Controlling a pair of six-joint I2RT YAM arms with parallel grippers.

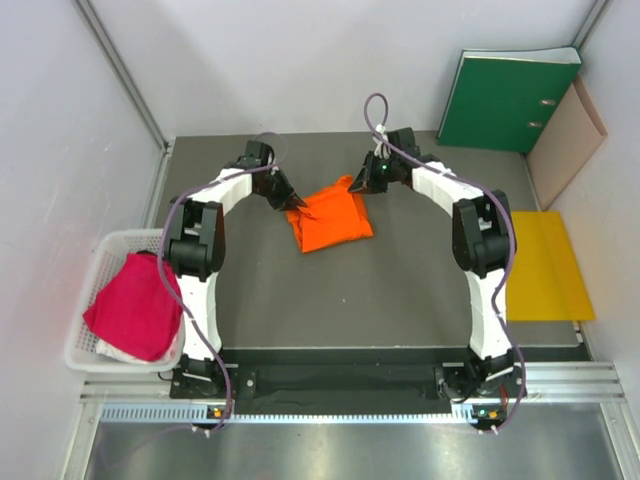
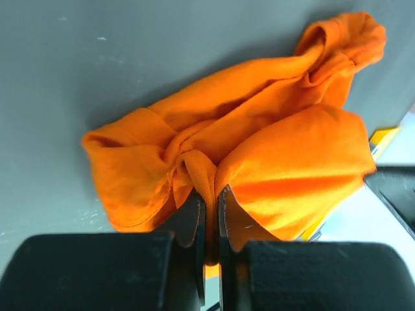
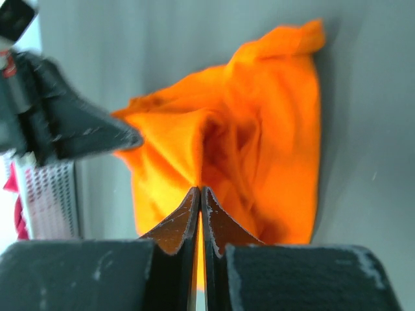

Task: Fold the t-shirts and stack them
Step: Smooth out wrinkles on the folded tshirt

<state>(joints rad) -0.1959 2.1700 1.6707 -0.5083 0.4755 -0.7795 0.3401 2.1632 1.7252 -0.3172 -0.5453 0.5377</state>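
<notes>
The orange t-shirt bunches into a fold at my left gripper's fingers, so next my left gripper opens and grabs the t-shirt's edge by its near corner (image 1: 304,249).
The orange t-shirt (image 1: 332,218) lies bunched at the far middle of the grey table. My left gripper (image 1: 296,204) is shut on a pinch of its left edge; the cloth (image 2: 259,149) fans out past the jaws (image 2: 212,194). My right gripper (image 1: 362,186) is shut on a pinch of the shirt. The magenta-pink t-shirt (image 1: 137,305) lies crumpled in the white mesh basket (image 1: 95,262) at the left.
A yellow envelope (image 1: 545,265) lies flat at the table's right edge. A green binder (image 1: 505,100) and a tan folder (image 1: 565,140) lean against the back right wall. My left gripper (image 3: 71,126) shows in the right wrist view.
</notes>
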